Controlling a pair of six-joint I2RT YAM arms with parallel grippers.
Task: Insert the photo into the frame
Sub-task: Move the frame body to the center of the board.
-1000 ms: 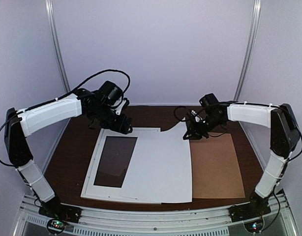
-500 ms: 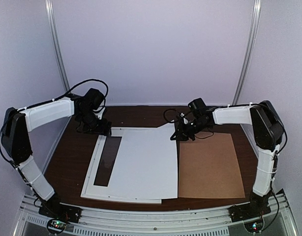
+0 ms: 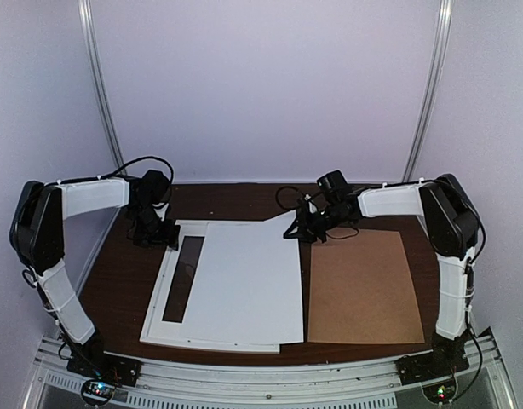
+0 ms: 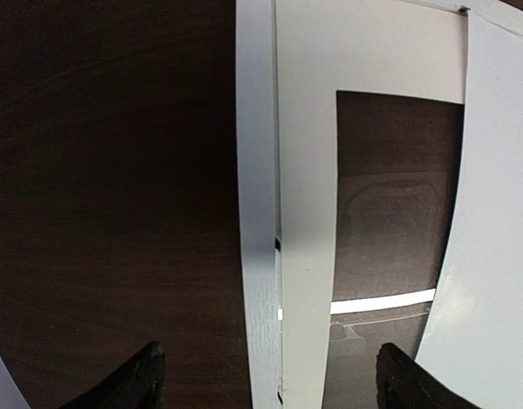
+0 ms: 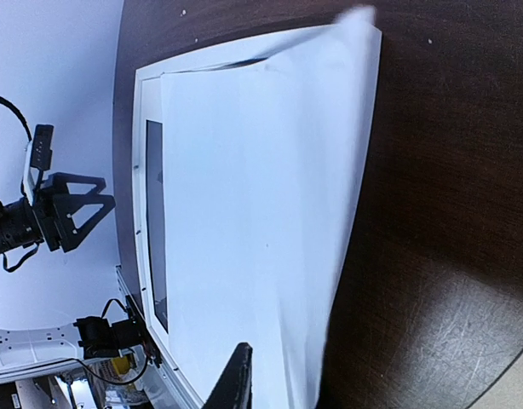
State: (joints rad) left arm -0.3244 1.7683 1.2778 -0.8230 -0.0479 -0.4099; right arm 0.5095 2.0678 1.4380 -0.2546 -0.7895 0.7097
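Next, I pinch the photo's curled corner (image 3: 284, 219) with my right gripper while my left gripper slides the frame under it, because the photo overhangs one side of the frame.
The photo (image 3: 249, 281) lies white back up over the frame (image 3: 157, 302) and covers most of it; its far right corner curls up off the table. My right gripper (image 3: 306, 232) is at that corner. In the right wrist view one black finger (image 5: 238, 375) rests on top of the photo (image 5: 261, 213), and the other finger is hidden under the sheet. My left gripper (image 3: 159, 236) hangs open over the frame's far left corner, its fingertips (image 4: 138, 383) straddling the left rail of the frame (image 4: 255, 170) without touching it.
A white mat (image 4: 304, 213) lies inside the frame, and a dark strip of its window (image 3: 185, 277) still shows left of the photo. A brown backing board (image 3: 364, 285) lies flat to the right, next to the photo's edge. Walls close in behind and at both sides.
The photo has slid left over the frame with the right gripper, covering much more of the dark window. The left gripper has drawn back left to the frame's far left corner.
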